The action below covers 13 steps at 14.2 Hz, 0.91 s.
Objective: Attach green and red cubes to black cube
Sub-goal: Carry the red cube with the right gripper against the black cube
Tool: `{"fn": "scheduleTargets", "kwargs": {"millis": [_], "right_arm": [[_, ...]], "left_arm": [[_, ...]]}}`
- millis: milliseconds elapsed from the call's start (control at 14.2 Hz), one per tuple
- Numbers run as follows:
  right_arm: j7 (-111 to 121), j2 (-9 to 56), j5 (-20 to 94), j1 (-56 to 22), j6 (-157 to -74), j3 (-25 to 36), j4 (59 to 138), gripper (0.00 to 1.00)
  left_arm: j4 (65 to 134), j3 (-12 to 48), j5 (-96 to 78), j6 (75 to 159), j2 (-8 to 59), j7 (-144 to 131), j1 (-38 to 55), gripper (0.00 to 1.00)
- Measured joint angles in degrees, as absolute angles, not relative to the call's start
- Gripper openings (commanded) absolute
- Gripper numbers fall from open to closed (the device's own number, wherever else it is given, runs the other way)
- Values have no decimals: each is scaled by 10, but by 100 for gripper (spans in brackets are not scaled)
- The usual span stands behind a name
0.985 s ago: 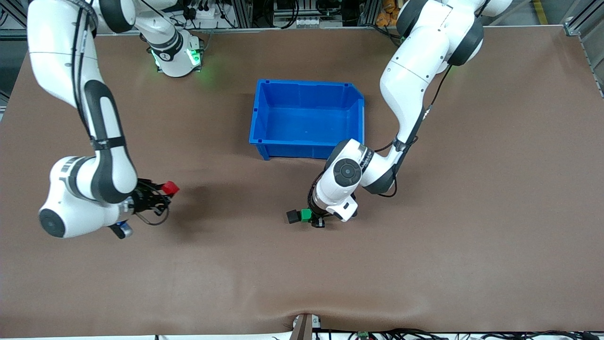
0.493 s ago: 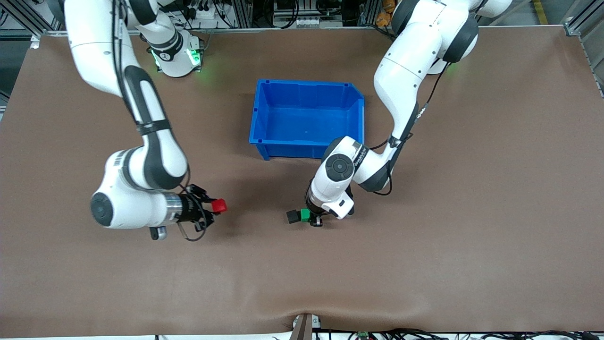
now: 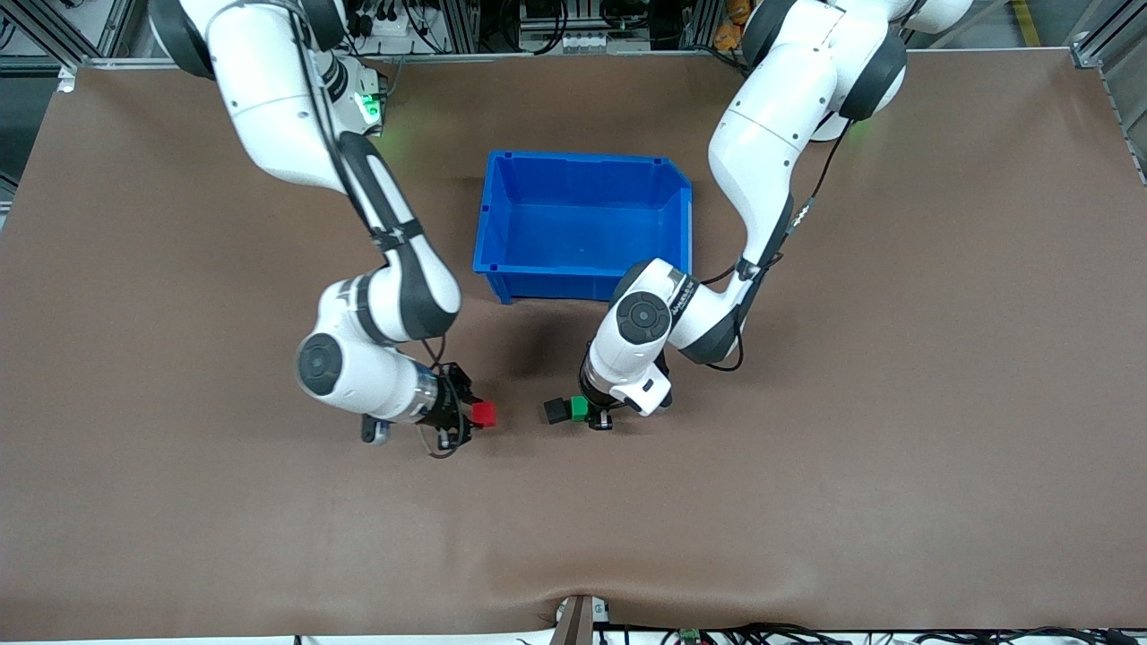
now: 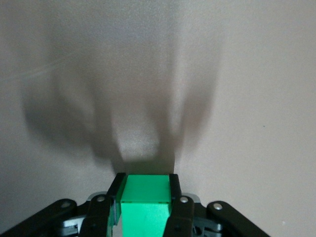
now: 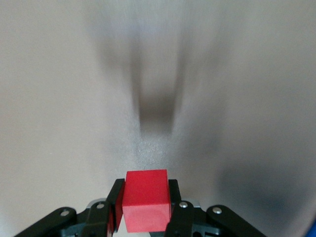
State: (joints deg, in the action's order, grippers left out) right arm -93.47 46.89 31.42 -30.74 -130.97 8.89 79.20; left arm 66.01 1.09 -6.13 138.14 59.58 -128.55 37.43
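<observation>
The robot's right gripper should release the red cube against the black cube's bare side point(image 3: 540, 409), opposite the green cube.
The black cube point(image 3: 556, 411) sits on the brown table with the green cube point(image 3: 580, 408) pressed against its side toward the left arm's end. My left gripper point(image 3: 588, 413) is shut on the green cube point(image 4: 144, 197), low at the table. My right gripper point(image 3: 477, 415) is shut on the red cube point(image 3: 484, 413), held just over the table a short gap from the black cube, toward the right arm's end. In the right wrist view the red cube point(image 5: 146, 199) sits between the fingers point(image 5: 115, 202). The black cube is out of both wrist views.
An empty blue bin point(image 3: 582, 224) stands farther from the front camera than the cubes, between the two arms. The left arm's wrist hangs just beside its near right corner.
My right arm has swung across the table with the red cube toward the black cube. My left gripper has barely shifted and keeps the green cube against the black one.
</observation>
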Motion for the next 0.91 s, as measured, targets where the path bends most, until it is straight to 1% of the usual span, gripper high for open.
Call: {"fn": "scheduleTargets", "kwargs": {"millis": [281, 563, 633, 704, 774, 844, 915], "right_arm": [[-1001, 514, 315, -345, -1417, 81, 785, 0], [-1039, 533, 315, -358, -1432, 74, 764, 0], [-1044, 533, 315, -360, -1432, 72, 762, 10], [-1046, 533, 313, -363, -1431, 72, 761, 40], [-1046, 533, 312, -365, -1430, 74, 761, 51], [-1046, 533, 311, -365, -1426, 75, 762, 50], [-1046, 534, 308, -366, -1421, 74, 763, 42]], "left_arm": [[659, 11, -61, 1381, 596, -1295, 375, 0], [659, 10, -61, 1381, 597, -1301, 375, 0], [659, 10, -61, 1381, 597, -1301, 375, 0], [659, 10, -61, 1381, 597, -1301, 375, 10], [659, 10, -61, 1381, 597, -1301, 375, 20], [659, 10, -61, 1381, 597, -1301, 375, 30], [659, 10, -61, 1381, 597, -1301, 375, 34]]}}
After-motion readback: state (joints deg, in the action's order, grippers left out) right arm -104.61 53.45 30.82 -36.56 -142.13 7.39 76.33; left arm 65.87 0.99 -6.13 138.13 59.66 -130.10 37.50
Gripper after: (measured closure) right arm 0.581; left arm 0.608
